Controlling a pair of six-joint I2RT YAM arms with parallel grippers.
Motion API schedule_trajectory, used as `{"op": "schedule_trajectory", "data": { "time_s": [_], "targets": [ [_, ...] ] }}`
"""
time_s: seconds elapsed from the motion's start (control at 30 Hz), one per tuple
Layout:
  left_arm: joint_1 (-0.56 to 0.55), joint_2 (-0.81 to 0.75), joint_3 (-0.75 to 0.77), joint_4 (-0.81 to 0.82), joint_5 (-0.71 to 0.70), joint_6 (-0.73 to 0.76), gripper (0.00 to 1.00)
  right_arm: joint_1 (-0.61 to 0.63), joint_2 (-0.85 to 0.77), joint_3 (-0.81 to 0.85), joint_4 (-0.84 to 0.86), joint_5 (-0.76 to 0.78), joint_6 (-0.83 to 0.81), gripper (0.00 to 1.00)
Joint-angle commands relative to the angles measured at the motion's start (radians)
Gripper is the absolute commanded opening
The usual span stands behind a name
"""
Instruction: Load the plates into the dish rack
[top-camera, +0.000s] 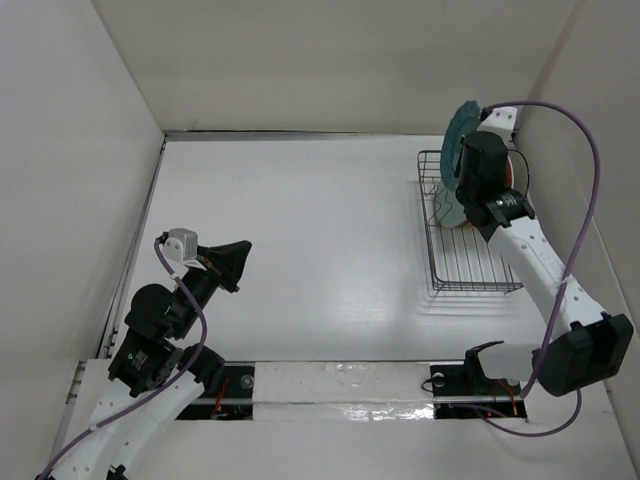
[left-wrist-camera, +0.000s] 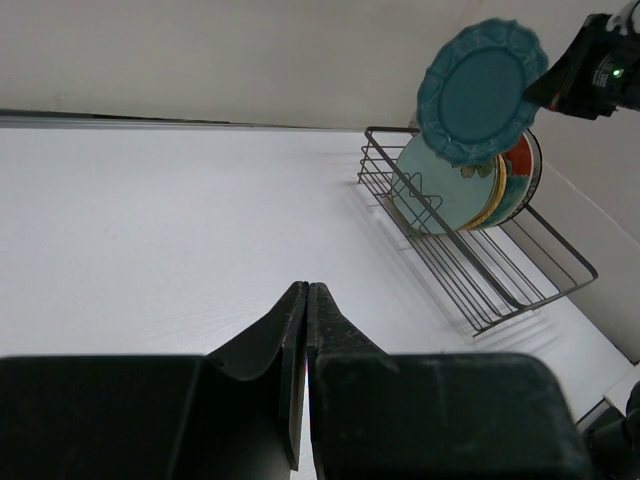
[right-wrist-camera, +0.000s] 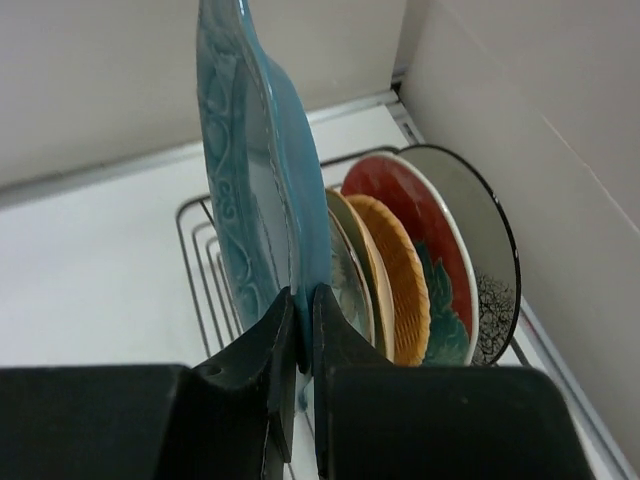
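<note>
My right gripper should set the scalloped dark teal plate down upright in the dish rack (top-camera: 437, 199), next to the mint plate, and let it go. The teal plate is now above the rack's far end.
My right gripper (top-camera: 465, 162) is shut on the rim of the scalloped dark teal plate (top-camera: 460, 132) and holds it upright, on edge, above the far end of the dish rack (top-camera: 470, 265). In the right wrist view the fingertips (right-wrist-camera: 302, 300) pinch the teal plate (right-wrist-camera: 250, 170). Behind it stand the mint (right-wrist-camera: 348, 285), tan (right-wrist-camera: 368, 250), orange (right-wrist-camera: 402, 280), red (right-wrist-camera: 440, 235) and dark-rimmed cream (right-wrist-camera: 492, 250) plates, upright in the rack (right-wrist-camera: 195, 260). My left gripper (top-camera: 240, 256) is shut and empty, far left of the rack, and it shows in its own view (left-wrist-camera: 305, 295).
The rack's near half (left-wrist-camera: 490, 285) holds no plates. The right wall (top-camera: 600, 130) runs close beside the rack and the back wall (top-camera: 330, 70) is just behind it. White tabletop (top-camera: 310, 220) lies between the arms.
</note>
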Motion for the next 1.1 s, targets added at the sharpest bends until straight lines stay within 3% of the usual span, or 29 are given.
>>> {"op": "schedule_trajectory", "data": {
  "time_s": [0.0, 0.43, 0.97, 1.07],
  "targets": [
    [-0.003, -0.003, 0.016, 0.047, 0.007, 0.008, 0.0, -0.037, -0.005, 0.07, 0.072, -0.004, -0.061, 0.0],
    [-0.003, 0.002, 0.016, 0.047, 0.007, 0.008, 0.0, -0.068, 0.113, 0.127, -0.054, -0.074, -0.034, 0.0],
    [-0.003, 0.016, 0.016, 0.044, -0.007, 0.011, 0.0, -0.056, 0.132, -0.077, -0.015, -0.163, 0.078, 0.0],
    [-0.003, 0.02, 0.017, 0.042, -0.008, 0.012, 0.03, -0.045, 0.141, -0.091, -0.01, -0.163, 0.093, 0.07]
  ]
}}
